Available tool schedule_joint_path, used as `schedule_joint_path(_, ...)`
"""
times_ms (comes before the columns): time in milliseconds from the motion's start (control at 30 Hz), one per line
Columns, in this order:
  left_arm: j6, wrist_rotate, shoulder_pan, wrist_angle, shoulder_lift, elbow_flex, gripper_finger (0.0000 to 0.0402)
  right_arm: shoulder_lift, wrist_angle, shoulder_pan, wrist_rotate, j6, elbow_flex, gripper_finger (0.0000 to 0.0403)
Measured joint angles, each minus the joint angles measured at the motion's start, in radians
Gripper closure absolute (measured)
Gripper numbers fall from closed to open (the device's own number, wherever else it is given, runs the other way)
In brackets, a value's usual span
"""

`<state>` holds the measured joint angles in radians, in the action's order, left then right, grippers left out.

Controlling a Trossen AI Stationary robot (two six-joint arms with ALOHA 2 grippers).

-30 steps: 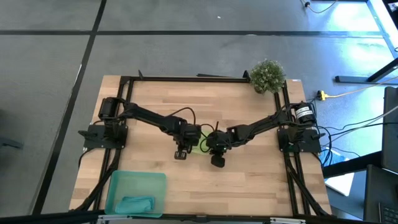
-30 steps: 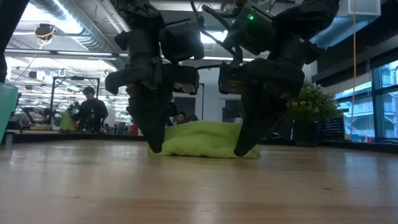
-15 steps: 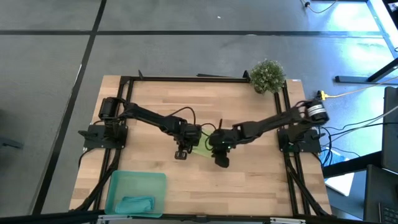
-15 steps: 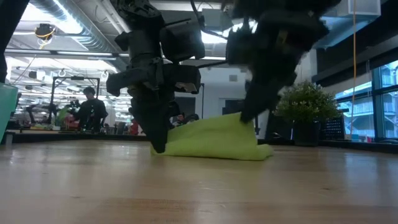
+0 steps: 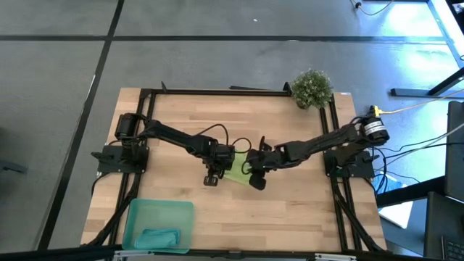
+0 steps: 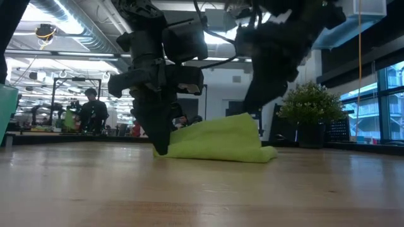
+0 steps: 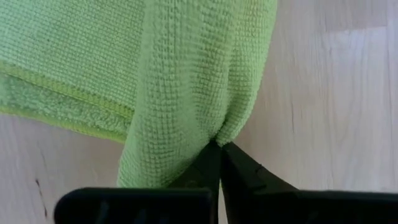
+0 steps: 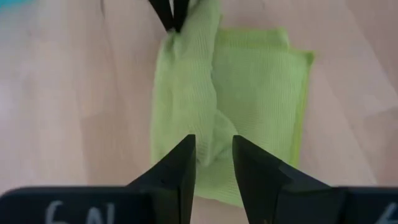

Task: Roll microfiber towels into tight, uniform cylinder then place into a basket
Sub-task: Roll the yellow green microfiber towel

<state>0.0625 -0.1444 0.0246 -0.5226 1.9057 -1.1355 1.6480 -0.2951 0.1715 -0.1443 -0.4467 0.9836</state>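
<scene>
The towel's fold stands loose at its raised end, so the right gripper should reach lower and pinch it beside the towel's flat part [image 8: 216, 153] before it rolls on.
A lime microfiber towel [image 5: 236, 172] lies mid-table between my two grippers. In the low view it [image 6: 218, 142] forms a tent, low at its left end and raised at its right end. My left gripper [image 6: 161, 148] stands at the low end, shut on the cloth. My right gripper [image 8: 214, 149] hangs raised over the high end, fingers apart and empty above the cloth. The teal basket [image 5: 138, 210] sits at the near left with a teal towel [image 5: 158, 237] lying in it. My left gripper pinches the end of the towel's raised fold [image 7: 214, 138] between its shut fingertips, cloth bunched in several layers. The fingers come steeply from above, tips [image 6: 160, 150] down at the table. The rest of the towel lies spread on the wood. My right gripper hovers just above the fold's raised end [image 6: 247, 118], its fingers apart and empty.
A bushy potted plant [image 5: 312, 88] stands at the far right corner. Bare wood lies open between the towel and the basket. A black frame [image 5: 217, 92] rims the table. People and desks show in the room beyond.
My right gripper has risen from the table, and the towel's right end has come up, turning a low lump into a tent. The towel's left end has stayed down under my left gripper.
</scene>
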Motion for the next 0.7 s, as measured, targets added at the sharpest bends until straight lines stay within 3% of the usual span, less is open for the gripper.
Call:
schedule_joint_path(500,0.023,0.001,0.000,0.007,0.000,0.000,0.0401,0.061,-0.006,-0.020,0.018,0.047,-0.001,0.0295)
schedule_joint_path(700,0.077,0.008,0.003,0.013,0.001,-0.003,0.0401,0.100,-0.008,-0.039,0.203,0.049,-0.008,0.0295)
